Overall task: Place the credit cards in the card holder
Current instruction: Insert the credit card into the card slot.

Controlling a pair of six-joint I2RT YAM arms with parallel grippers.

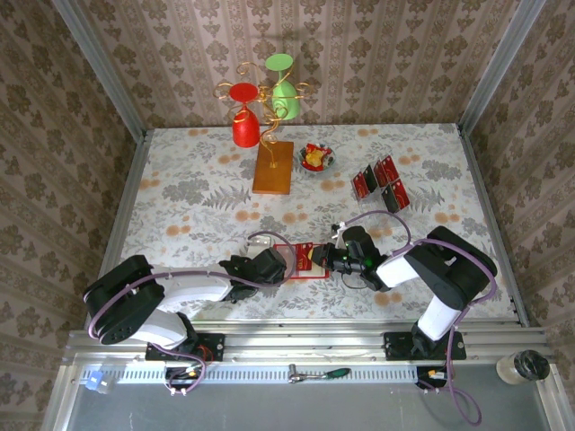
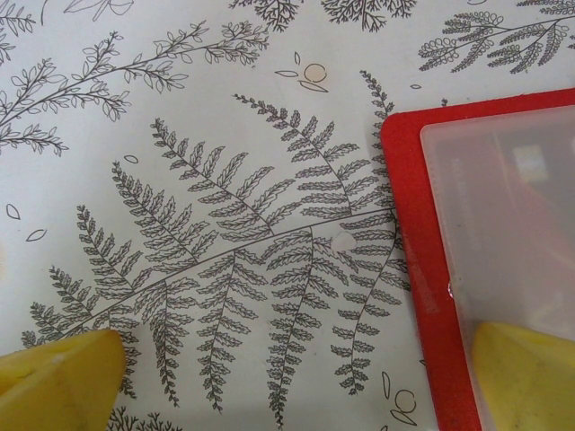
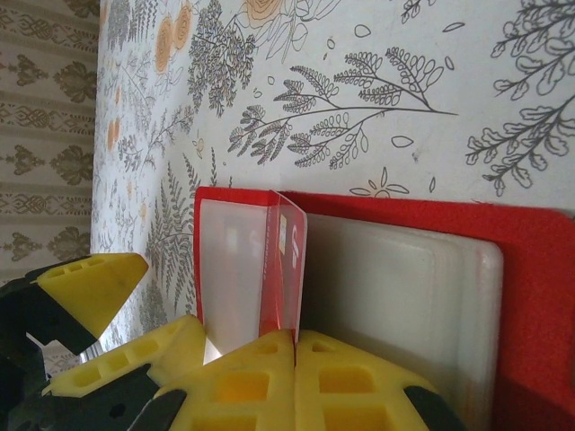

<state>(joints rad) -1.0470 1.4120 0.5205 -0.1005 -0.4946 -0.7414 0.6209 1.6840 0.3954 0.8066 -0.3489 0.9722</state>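
I need to release the red credit card from my right gripper in the opening of the clear sleeve (image 1: 302, 261) (image 3: 277, 285) next to my left gripper.
The red card holder (image 1: 304, 260) lies open on the flowered table, its pale clear sleeves (image 3: 395, 296) facing up. My right gripper (image 3: 295, 337) is shut on a red credit card (image 3: 286, 260), which stands on edge among the sleeves. My left gripper (image 2: 296, 386) is open at the holder's left edge (image 2: 413, 233). Its right finger (image 2: 530, 377) rests over the clear sleeve and its left finger (image 2: 54, 382) over bare cloth. In the top view the two grippers (image 1: 280, 266) (image 1: 322, 259) meet over the holder. More credit cards (image 1: 381, 182) stand at the back right.
An orange wooden slab with a wire stand (image 1: 272, 166) holding a red and a green cup is at the back centre. A small bowl of sweets (image 1: 315, 158) sits beside it. Patterned walls enclose the table on three sides.
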